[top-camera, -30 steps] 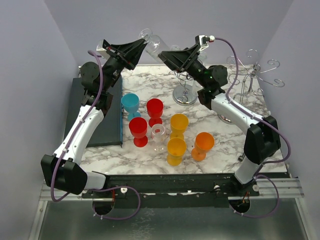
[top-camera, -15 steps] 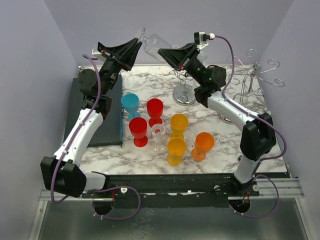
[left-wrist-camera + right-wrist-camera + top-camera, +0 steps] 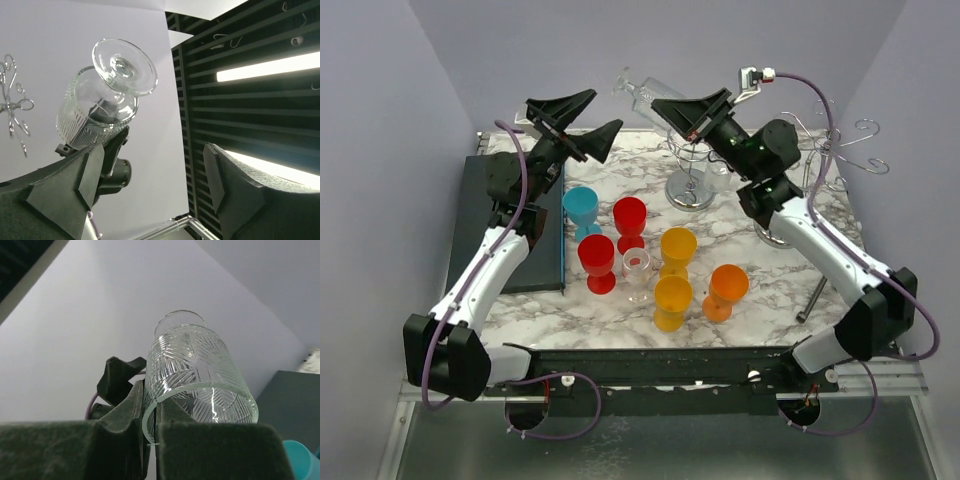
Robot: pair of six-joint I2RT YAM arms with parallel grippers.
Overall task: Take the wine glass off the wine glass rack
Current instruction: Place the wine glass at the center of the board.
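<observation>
The robot's right gripper should release the clear patterned wine glass on the table (image 3: 707,264) to the right of the back yellow goblet and behind the orange goblet.
The clear patterned wine glass (image 3: 638,92) hangs in the air above the back of the table, tilted with its foot toward the left. My right gripper (image 3: 667,108) is shut on its rim, and the right wrist view shows the rim of the glass (image 3: 200,375) pinched between the fingers of the right gripper (image 3: 151,427). My left gripper (image 3: 588,120) stands open just left of the glass, apart from it. In the left wrist view the glass (image 3: 107,100) floats beyond the open left gripper (image 3: 150,180). The chrome wire wine glass rack (image 3: 828,150) stands at the back right.
Several coloured plastic goblets stand mid-table: blue (image 3: 581,208), red (image 3: 629,221), yellow (image 3: 678,250), orange (image 3: 727,289), with a small clear one (image 3: 637,272). A chrome stand (image 3: 690,188) sits below the held glass. A dark mat (image 3: 510,225) lies left. A metal rod (image 3: 810,298) lies right.
My left gripper has opened, let go of the glass's foot end and dropped slightly. The right gripper has shut on the rim and carried the glass slightly right.
</observation>
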